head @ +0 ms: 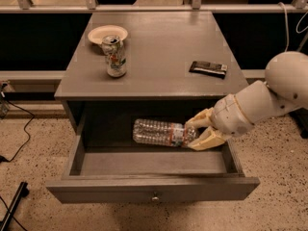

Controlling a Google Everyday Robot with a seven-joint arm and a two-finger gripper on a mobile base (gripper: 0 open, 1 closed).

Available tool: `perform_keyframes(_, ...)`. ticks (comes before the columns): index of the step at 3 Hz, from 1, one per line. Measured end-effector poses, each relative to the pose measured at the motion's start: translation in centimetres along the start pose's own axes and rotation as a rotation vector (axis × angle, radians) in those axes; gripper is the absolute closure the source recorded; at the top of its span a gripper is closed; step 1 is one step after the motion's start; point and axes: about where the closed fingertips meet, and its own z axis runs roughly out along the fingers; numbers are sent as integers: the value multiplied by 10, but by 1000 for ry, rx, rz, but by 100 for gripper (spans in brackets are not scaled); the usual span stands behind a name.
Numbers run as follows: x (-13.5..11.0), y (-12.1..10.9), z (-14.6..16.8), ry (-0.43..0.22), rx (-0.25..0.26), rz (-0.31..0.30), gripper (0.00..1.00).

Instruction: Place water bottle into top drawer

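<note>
My gripper is going to let go of the water bottle on the middle of the drawer's bottom (157, 155), straight behind the metal knob. The bottle is now still held in the air above the drawer's bottom.
The clear ribbed water bottle (161, 132) with a red-and-white label band is held on its side in the air above the bottom of the open top drawer (151, 189). My gripper (198, 131) comes in from the right and is shut on the bottle's cap end, well above the drawer's bottom. The drawer is pulled out wide, with a small round metal knob (155, 197) at the centre of its front panel.
On the grey cabinet top (159, 47) stand a white printed drink can (115, 56), a small white bowl (108, 33) behind it, and a dark flat packet (208, 68) at the right. Cables run on the speckled floor at the left.
</note>
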Motion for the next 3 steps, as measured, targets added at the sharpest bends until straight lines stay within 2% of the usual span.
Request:
perform_keyframes(1,17,-8,21,28,15,23,100)
perform_keyframes(3,59,-15,72,89,3,72,100)
